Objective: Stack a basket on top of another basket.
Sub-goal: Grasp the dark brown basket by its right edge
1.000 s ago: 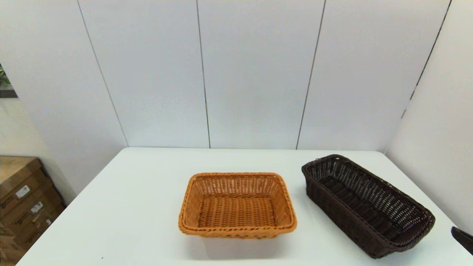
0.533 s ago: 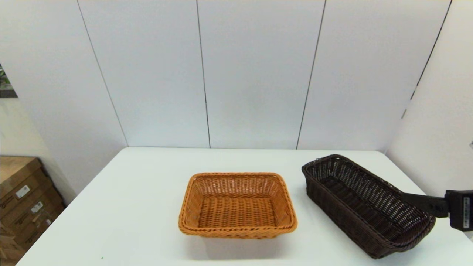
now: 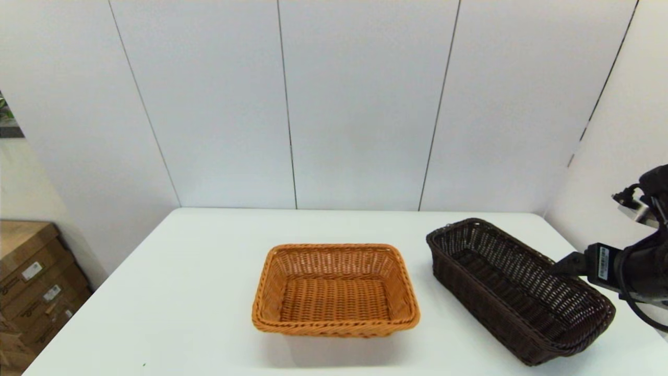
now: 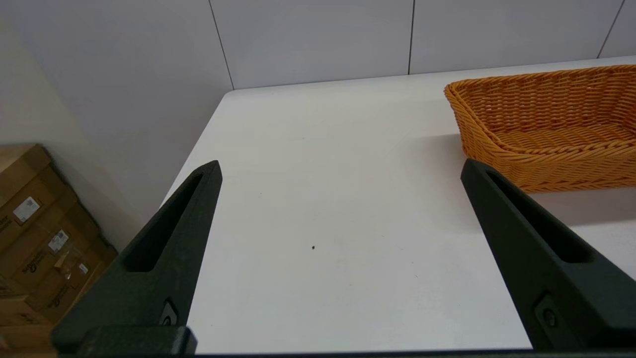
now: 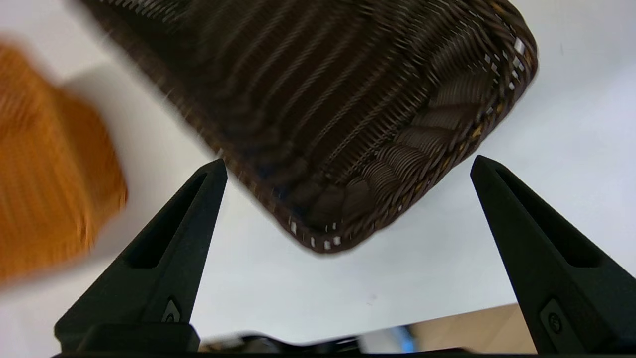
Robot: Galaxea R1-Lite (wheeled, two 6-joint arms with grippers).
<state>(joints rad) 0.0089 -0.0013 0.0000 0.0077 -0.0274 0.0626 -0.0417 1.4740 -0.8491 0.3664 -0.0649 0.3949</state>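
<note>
My right gripper should grip the rim at the dark brown basket's near short end (image 3: 590,339) (image 5: 444,167), with one finger inside the basket and the other outside.
The dark brown basket (image 3: 516,290) lies at an angle on the right side of the white table (image 3: 182,292). The orange basket (image 3: 335,290) sits in the middle, apart from it. My right gripper (image 3: 561,266) comes in from the right edge and hovers over the dark basket's near right end. In the right wrist view the right gripper (image 5: 348,164) is open, with the dark basket's (image 5: 348,99) corner below and between its fingers, untouched, and the orange basket (image 5: 44,174) off to one side. My left gripper (image 4: 342,166) is open over bare table beside the orange basket (image 4: 546,119).
Cardboard boxes (image 3: 31,282) stand on the floor off the table's left edge. Grey wall panels close off the back, and a side wall runs along the table's right edge close to the right arm (image 3: 639,266).
The right arm has come up from the lower right corner and moved inward, so its gripper is now over the dark basket's right end. Both baskets have stayed put.
</note>
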